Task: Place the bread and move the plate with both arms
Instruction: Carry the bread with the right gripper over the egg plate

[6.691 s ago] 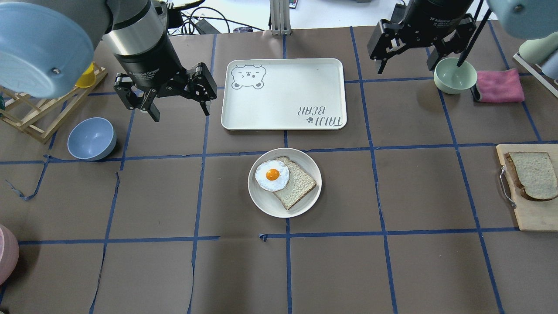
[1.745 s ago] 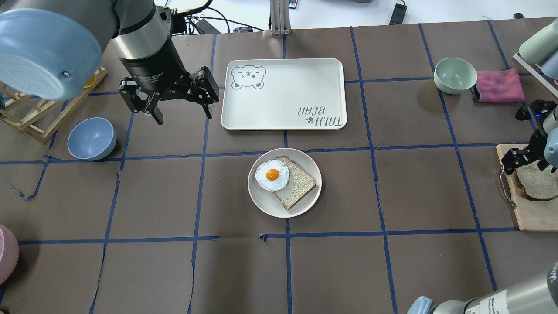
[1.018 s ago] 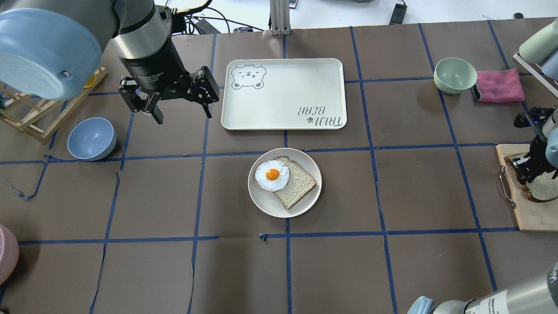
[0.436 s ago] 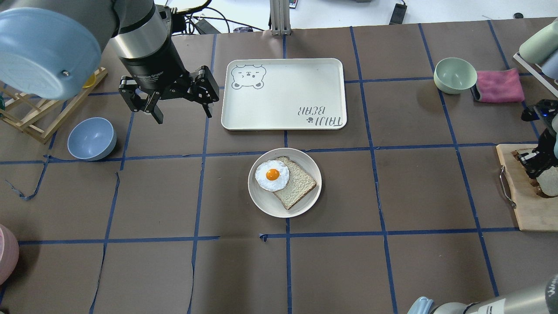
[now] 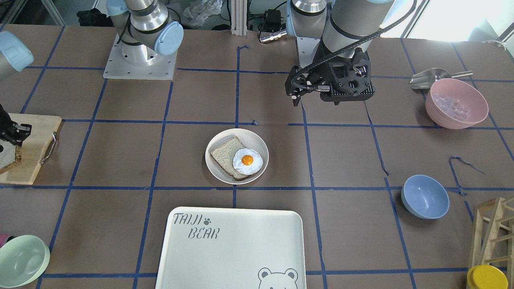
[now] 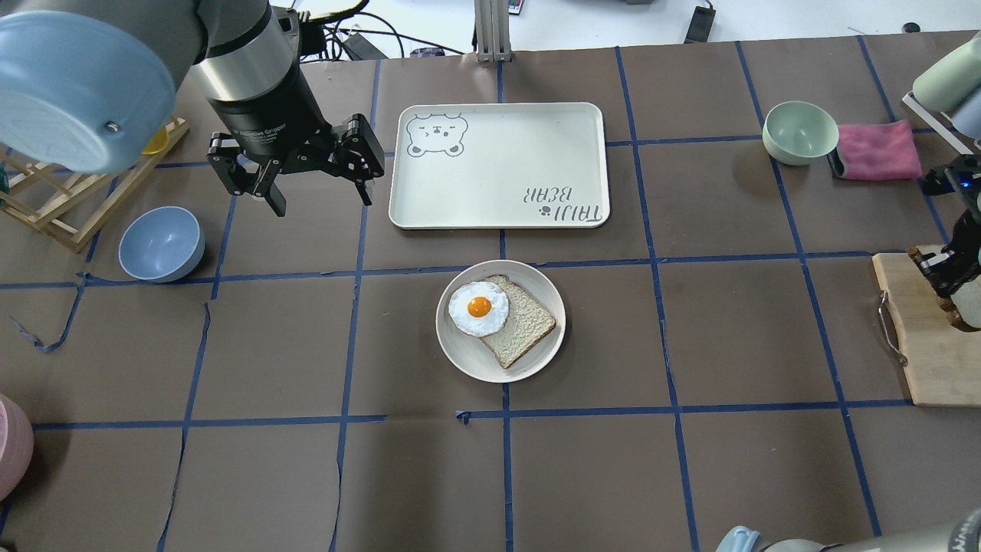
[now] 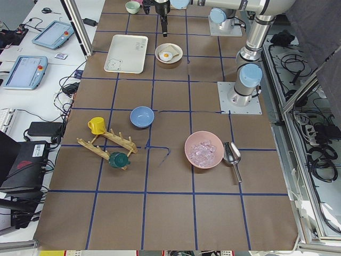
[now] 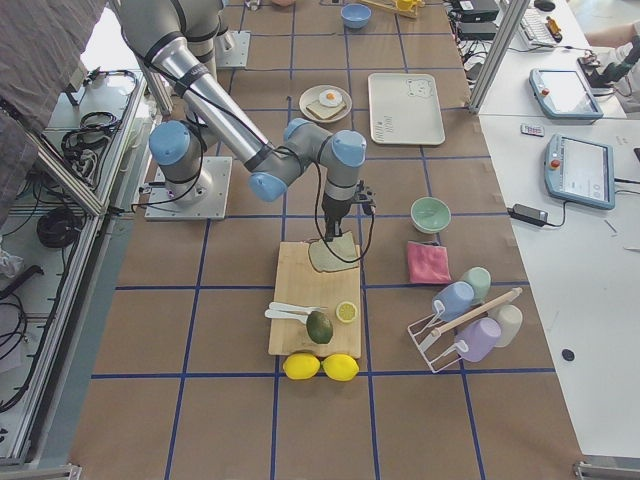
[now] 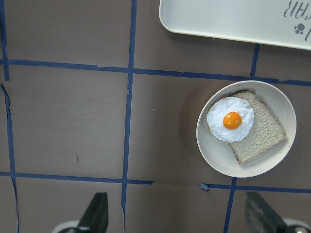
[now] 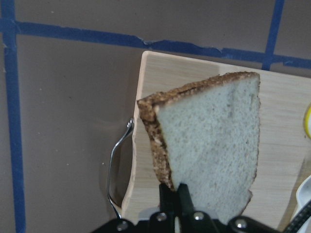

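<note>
Next, I let go of the bread with my right gripper, laying it across the fried egg and the other slice [image 5: 235, 159] on the cream plate. The held bread is now over the cutting board.
My right gripper [image 10: 175, 196] is shut on one edge of the bread [image 10: 209, 141], a pale slice with a dark crust, and holds it over the wooden cutting board [image 10: 277, 107]. In the overhead view this gripper [image 6: 946, 272] and the bread [image 6: 972, 310] are at the right edge. The cream plate [image 6: 460, 356] sits at the table's middle with another bread slice [image 6: 525, 330] and a fried egg [image 6: 478, 308] on it. My left gripper [image 6: 320, 201] is open and empty, hovering left of the tray; its wrist view shows the plate [image 9: 218, 160] below.
The "TAIJI BEAR" tray [image 6: 498, 165] lies just behind the plate. A mint-green bowl [image 6: 799, 132] and a pink cloth [image 6: 877, 151] are at the back right. A blue bowl [image 6: 161, 243] and a wooden rack [image 6: 54, 207] are at the left. A pink bowl [image 5: 456, 103] stands near the robot's left.
My right arm swung from the mint bowl to the cutting board, shut on the bread and lifted it; the board's near part is now bare. My left gripper barely moved.
</note>
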`<move>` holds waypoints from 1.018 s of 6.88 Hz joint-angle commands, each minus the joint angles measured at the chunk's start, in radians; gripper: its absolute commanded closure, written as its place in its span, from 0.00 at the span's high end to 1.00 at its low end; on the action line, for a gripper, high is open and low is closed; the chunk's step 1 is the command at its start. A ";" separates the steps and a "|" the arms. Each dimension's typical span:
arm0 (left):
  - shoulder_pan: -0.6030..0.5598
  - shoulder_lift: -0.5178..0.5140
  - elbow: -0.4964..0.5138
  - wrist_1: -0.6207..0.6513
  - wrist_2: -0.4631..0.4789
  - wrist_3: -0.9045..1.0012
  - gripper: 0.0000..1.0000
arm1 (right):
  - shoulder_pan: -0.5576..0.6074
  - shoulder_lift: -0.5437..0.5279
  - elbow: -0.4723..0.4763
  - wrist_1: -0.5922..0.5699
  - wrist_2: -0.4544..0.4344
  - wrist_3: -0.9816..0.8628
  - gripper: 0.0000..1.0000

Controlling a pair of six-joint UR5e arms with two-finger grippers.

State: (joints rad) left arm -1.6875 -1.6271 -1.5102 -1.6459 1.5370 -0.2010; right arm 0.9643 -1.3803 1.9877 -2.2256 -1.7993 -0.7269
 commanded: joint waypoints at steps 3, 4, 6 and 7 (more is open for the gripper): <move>0.000 0.001 -0.004 0.000 0.000 0.003 1.00 | 0.187 -0.065 -0.116 0.169 -0.008 0.178 0.00; 0.002 0.001 -0.002 0.000 0.000 0.003 1.00 | 0.347 -0.063 -0.148 0.235 -0.003 0.354 0.00; 0.000 0.001 -0.001 0.000 0.000 0.003 1.00 | 0.672 -0.046 -0.200 0.348 0.085 0.853 0.00; 0.002 0.001 -0.002 0.000 0.000 0.005 1.00 | 0.812 -0.033 -0.204 0.342 0.122 1.049 0.00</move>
State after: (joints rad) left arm -1.6870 -1.6260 -1.5116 -1.6460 1.5370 -0.1976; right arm 1.5915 -1.4271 1.7976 -1.9017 -1.7239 0.0532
